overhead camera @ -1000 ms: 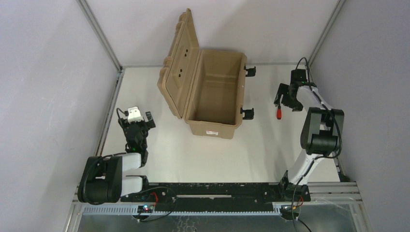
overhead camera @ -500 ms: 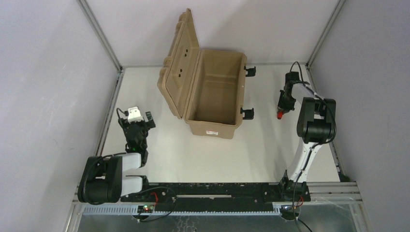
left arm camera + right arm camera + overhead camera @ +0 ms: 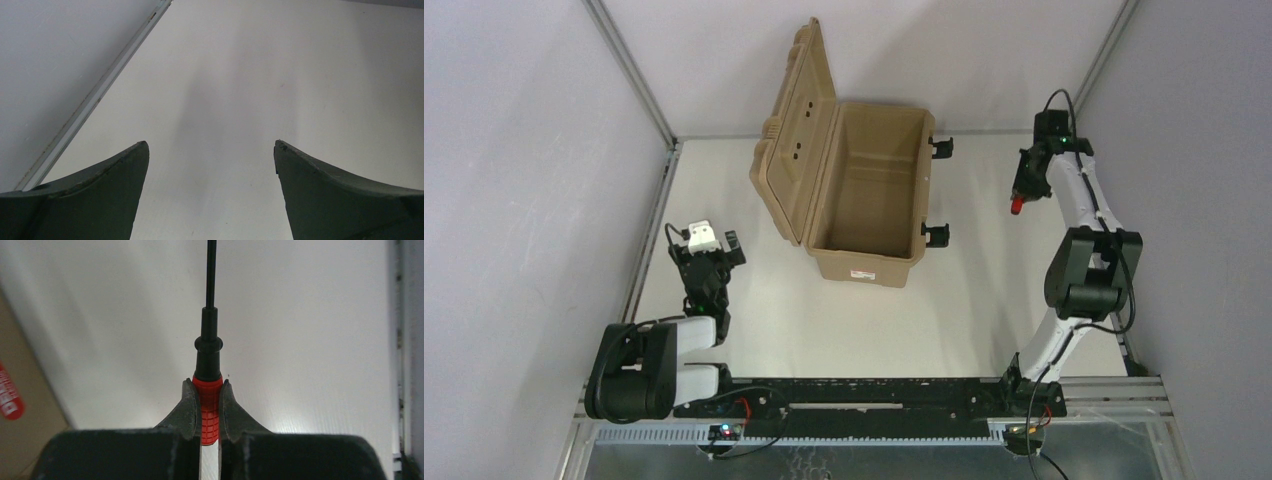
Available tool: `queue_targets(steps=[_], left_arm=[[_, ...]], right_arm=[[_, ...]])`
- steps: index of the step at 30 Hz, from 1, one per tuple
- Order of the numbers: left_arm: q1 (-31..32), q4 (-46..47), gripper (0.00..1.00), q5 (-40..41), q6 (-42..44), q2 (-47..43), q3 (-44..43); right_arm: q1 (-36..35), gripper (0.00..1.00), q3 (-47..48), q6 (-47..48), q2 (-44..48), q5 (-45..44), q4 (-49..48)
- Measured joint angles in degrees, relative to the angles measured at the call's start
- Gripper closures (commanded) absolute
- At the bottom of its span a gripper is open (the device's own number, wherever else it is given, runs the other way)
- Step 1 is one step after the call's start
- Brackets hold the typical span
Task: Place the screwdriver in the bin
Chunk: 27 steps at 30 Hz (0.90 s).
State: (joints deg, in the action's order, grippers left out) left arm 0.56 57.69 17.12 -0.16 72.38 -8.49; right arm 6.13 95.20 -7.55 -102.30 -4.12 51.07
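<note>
I should release the screwdriver from my right gripper on the middle of the bin's tan bottom (image 3: pixel 872 195).
The screwdriver (image 3: pixel 208 407) has a red ribbed handle, a black collar and a thin dark shaft pointing away from the camera. My right gripper (image 3: pixel 207 386) is shut on the red handle. From above, that gripper (image 3: pixel 1024 185) hangs to the right of the bin with the screwdriver's (image 3: pixel 1016 207) red end showing below it. The bin (image 3: pixel 864 262) is a tan case standing open, its ribbed lid (image 3: pixel 796 130) tilted up on the left. My left gripper (image 3: pixel 709 258) rests open near the table's left side, nothing between its fingers (image 3: pixel 120 170).
Two black latches (image 3: pixel 941 147) (image 3: pixel 936 236) stick out from the bin's right wall, toward my right arm. A metal rail (image 3: pixel 652 225) borders the white table on the left and grey walls enclose it. The bin's tan corner (image 3: pixel 17 405) with a red label shows in the right wrist view.
My right gripper closed on the screwdriver and has carried it from the table toward the back right. The left arm has not moved.
</note>
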Motion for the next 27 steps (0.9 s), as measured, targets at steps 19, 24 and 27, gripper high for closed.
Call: queue_targets(steps=[19, 24, 27], left_arm=[[0.0, 0.0, 0.0, 0.0, 0.0, 0.0, 0.0], [0.0, 0.0, 0.0, 0.0, 0.0, 0.0, 0.0], [0.0, -0.02, 0.0, -0.02, 0.0, 0.0, 0.0]], right_arm=[[-17.73, 1.0, 12.85, -9.07, 4.96, 22.47, 1.53], [-24.13, 1.0, 18.93, -11.15, -0.68, 25.16, -2.19], [-27.41, 0.99, 24.22, -11.91, -6.56, 22.12, -2.95]])
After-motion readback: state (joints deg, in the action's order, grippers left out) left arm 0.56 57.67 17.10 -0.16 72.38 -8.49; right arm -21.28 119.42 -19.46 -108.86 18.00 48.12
